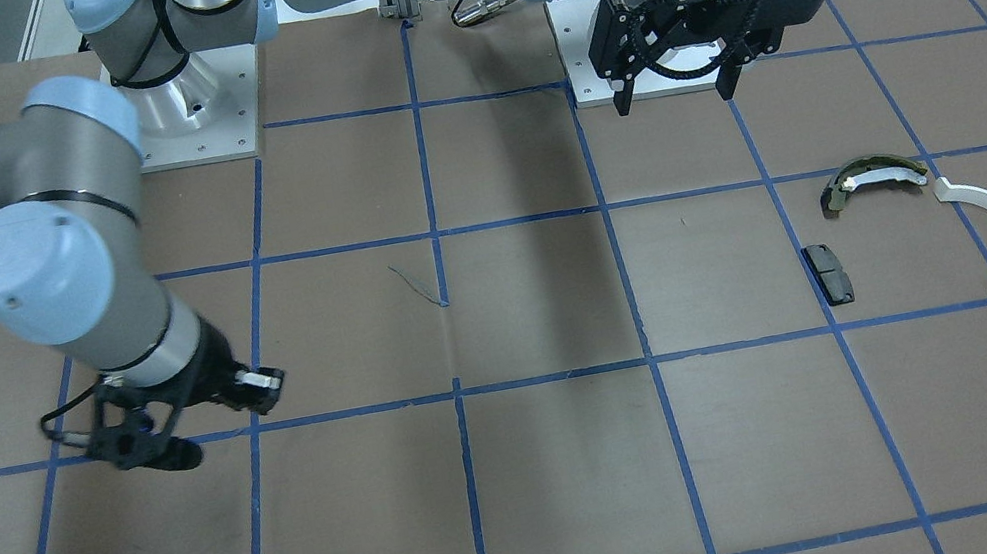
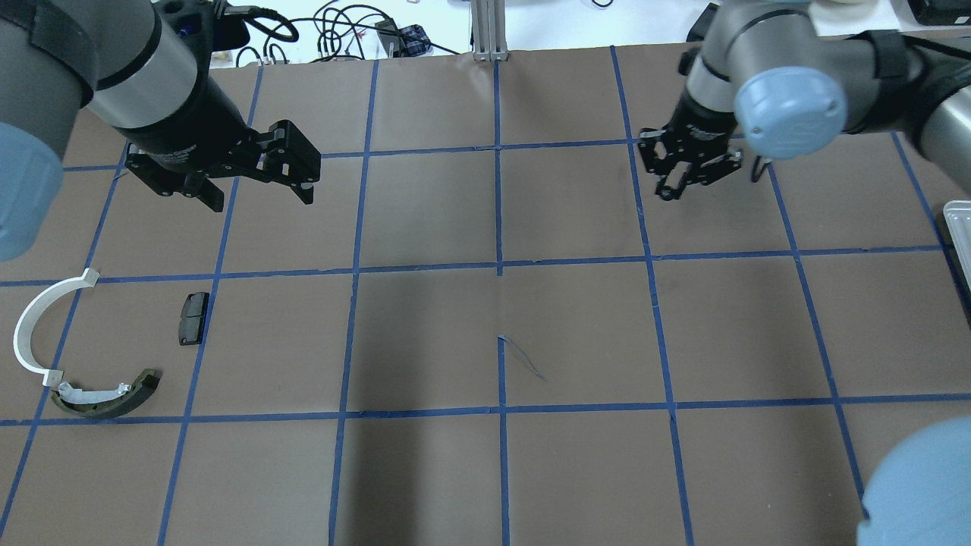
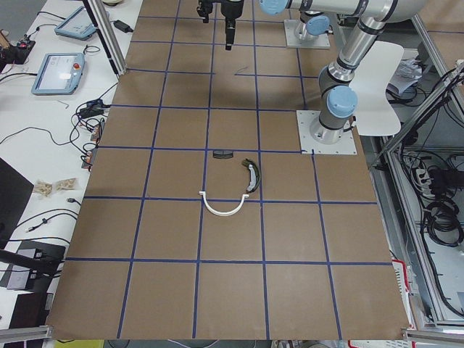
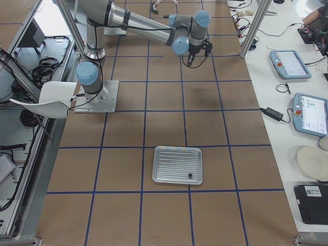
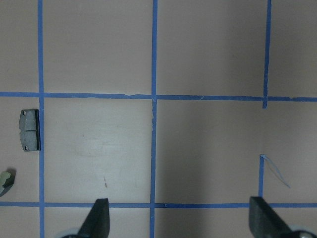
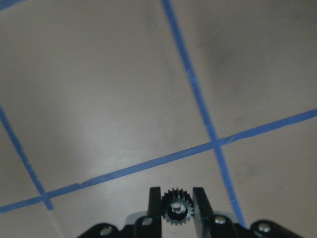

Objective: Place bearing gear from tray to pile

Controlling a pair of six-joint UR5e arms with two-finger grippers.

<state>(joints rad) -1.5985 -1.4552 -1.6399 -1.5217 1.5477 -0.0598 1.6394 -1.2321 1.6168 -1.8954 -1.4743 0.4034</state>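
My right gripper will put the bearing gear, still held above the brown table, down on the table (image 1: pixel 498 350) beside the short blue tape stub, on the side toward the black brake pad.
My right gripper (image 6: pixel 177 194) is shut on a small black toothed bearing gear (image 6: pixel 174 210) and holds it above the brown table, far from the pile; the gripper also shows in the overhead view (image 2: pixel 671 186). The pile lies on the table's other side: a black rectangular pad (image 2: pixel 193 317), a curved olive-and-white shoe (image 2: pixel 106 396) and a thin white half-ring (image 2: pixel 38 326). My left gripper (image 2: pixel 254 193) is open and empty, raised above the table just beyond the pad. The metal tray (image 4: pixel 178 165) sits well to the right of my right gripper, with one small dark part in it.
Blue tape lines grid the brown table (image 2: pixel 501 334). The tray's edge shows at the overhead view's right border (image 2: pixel 960 227). Both arm bases (image 1: pixel 191 117) stand on plates at the robot's side. Cables and tablets lie off the table's long edge (image 4: pixel 289 64) opposite the arm bases.
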